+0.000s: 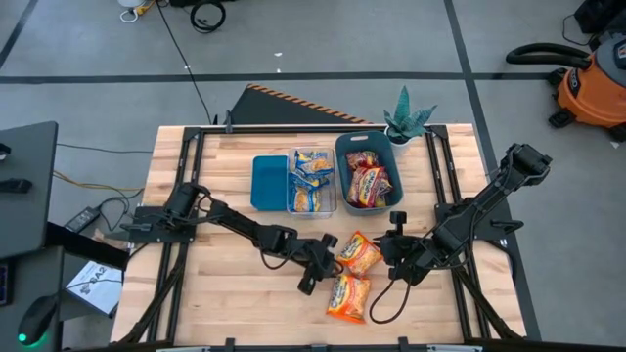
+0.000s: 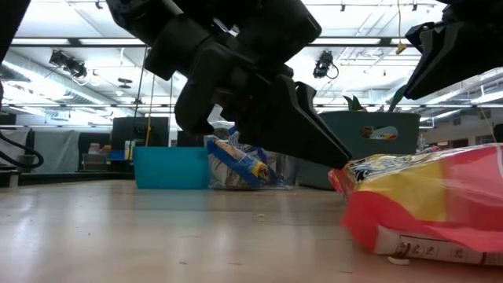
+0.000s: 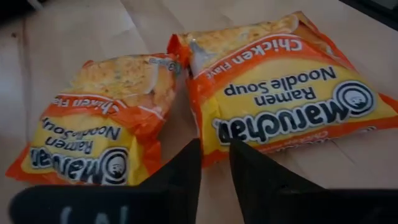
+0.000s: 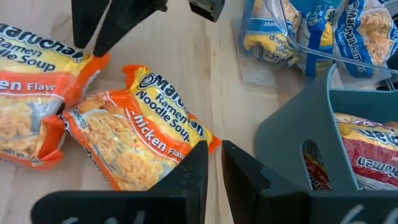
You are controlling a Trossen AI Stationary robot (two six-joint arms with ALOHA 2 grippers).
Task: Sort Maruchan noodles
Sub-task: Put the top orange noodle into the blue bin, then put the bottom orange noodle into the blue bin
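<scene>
The fingers of my left gripper are still slightly apart at the near packet's sealed edge, so I should close them and pinch the packet's corner (image 3: 211, 157) before I lift.
Two orange Maruchan packets lie flat on the wood: the far one (image 1: 360, 252) (image 4: 140, 146) and the near one (image 1: 349, 296) (image 3: 286, 99) (image 2: 428, 200). My left gripper (image 1: 328, 262) (image 3: 216, 146) comes from the table's left and points at the gap between them. It is open only a narrow gap, one fingertip at the near packet's sealed edge. My right gripper (image 1: 389, 249) (image 4: 214, 149) comes from the right, also narrowly open, its tips by a corner of the far packet. Blue-and-yellow packets (image 1: 313, 181) lie in the clear bin and red ones (image 1: 368, 181) in the dark teal bin. My left gripper has one fingertip (image 2: 339, 159) right at the near packet's crimped end (image 2: 351, 169), coming in low from the table's left. I cannot tell whether it touches. The packet lies flat on the table. My right gripper touches nothing that I can see.
A teal lid or tray (image 1: 269, 181) lies left of the clear bin. A small potted plant (image 1: 406, 122) stands at the table's far right. A black cable (image 1: 386, 305) hangs in a loop from the right arm. Bare wood shows along the near left.
</scene>
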